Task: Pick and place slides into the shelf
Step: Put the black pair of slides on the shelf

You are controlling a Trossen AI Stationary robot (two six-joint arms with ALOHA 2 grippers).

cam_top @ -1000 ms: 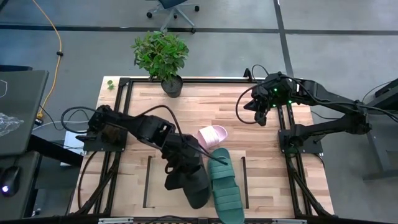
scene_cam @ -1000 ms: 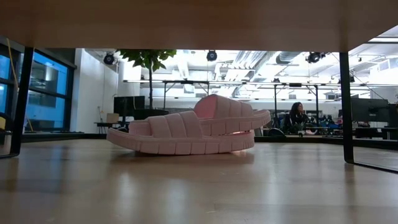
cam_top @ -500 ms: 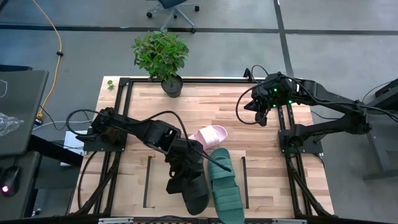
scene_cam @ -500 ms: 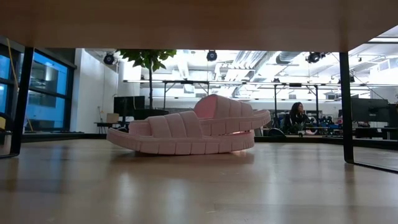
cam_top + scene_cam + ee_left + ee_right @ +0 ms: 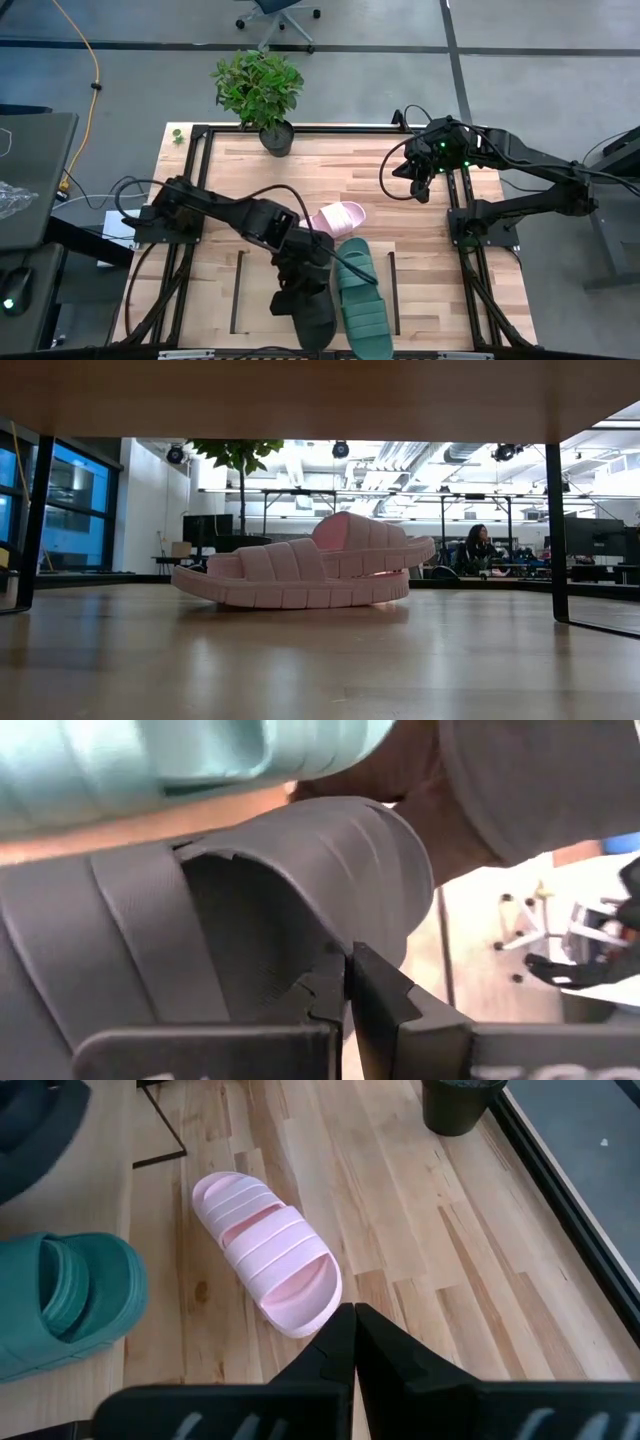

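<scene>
Next, the left gripper releases the black slide on the light-wood shelf panel [image 5: 317, 313] beside the teal slide.
The black slide [image 5: 310, 315] lies under my left gripper [image 5: 300, 282], over the middle of the shelf [image 5: 258, 295], the light-wood panel between thin black rails. In the left wrist view the gripper [image 5: 348, 982] is shut on the black slide [image 5: 250, 920]. The teal slide [image 5: 362, 300] lies sole-down on the shelf's right part, next to the black one. Behind them, two pink slides [image 5: 340, 218] rest sole-down, one on the table and the other partly on top of it; the low view also shows these pink slides [image 5: 300, 575]. My right gripper [image 5: 420, 190] hovers shut over the table's far right. My left gripper pinches the free edge of the black slide's ribbed strap [image 5: 335, 935] between its two fingers. One finger [image 5: 325, 995] is under the strap and the other [image 5: 385, 995] outside it. It comes from above, slanting from the table's left. Whether the sole touches the shelf cannot be told.
A potted plant [image 5: 260, 90] stands at the table's far edge. A black outer frame [image 5: 195, 200] runs round the tabletop. Bare wood [image 5: 250, 170] lies between the plant and the slides. A person sits far off in the room [image 5: 478, 545].
My left gripper has moved toward the table's near edge, taking the black slide with it. The slide has turned a little and now lies closer alongside the teal slide. The pink and teal slides have stayed put.
</scene>
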